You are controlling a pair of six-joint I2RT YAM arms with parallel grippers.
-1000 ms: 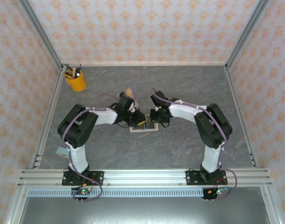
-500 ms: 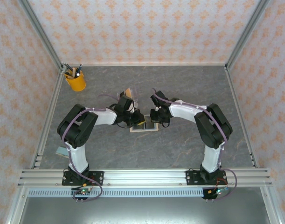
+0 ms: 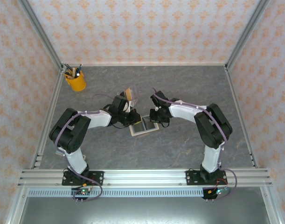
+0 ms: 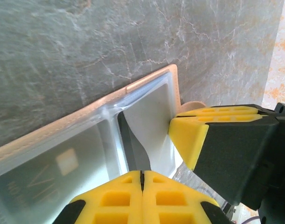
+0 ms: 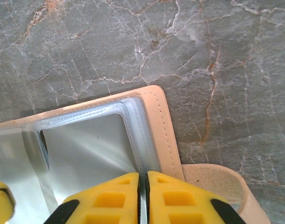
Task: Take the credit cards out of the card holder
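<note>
The left gripper's closed fingers are over the flat side of the dark credit card, so they should open and pinch the card's edge [image 4: 123, 143] by the card holder's middle seam before they pull.
The tan card holder [image 3: 147, 127] lies open on the table between both grippers, its clear sleeves facing up. My left gripper [image 4: 142, 173] is shut on the edge of a thin dark credit card [image 4: 130, 147] that sticks up from the middle sleeve. Another card with a chip [image 4: 49, 175] lies inside the left pocket. My right gripper [image 5: 143, 175] is shut on the clear sleeve edge beside the leather rim [image 5: 157, 116], next to the closing tab [image 5: 219, 186]. In the top view the left gripper [image 3: 132, 119] and right gripper [image 3: 156, 120] stand close together over the holder.
A yellow cup of pens [image 3: 75, 81] stands at the back left. A clear stand holding a tan card [image 3: 129, 93] is just behind the left gripper. A flat pale object [image 3: 62, 150] lies by the left rail. Aluminium rails fence the table.
The left jaws closed fully and the left arm swung, its elbow shifting left and its wrist drawing back to the upper left. The holder turned slightly. The right arm stayed put.
</note>
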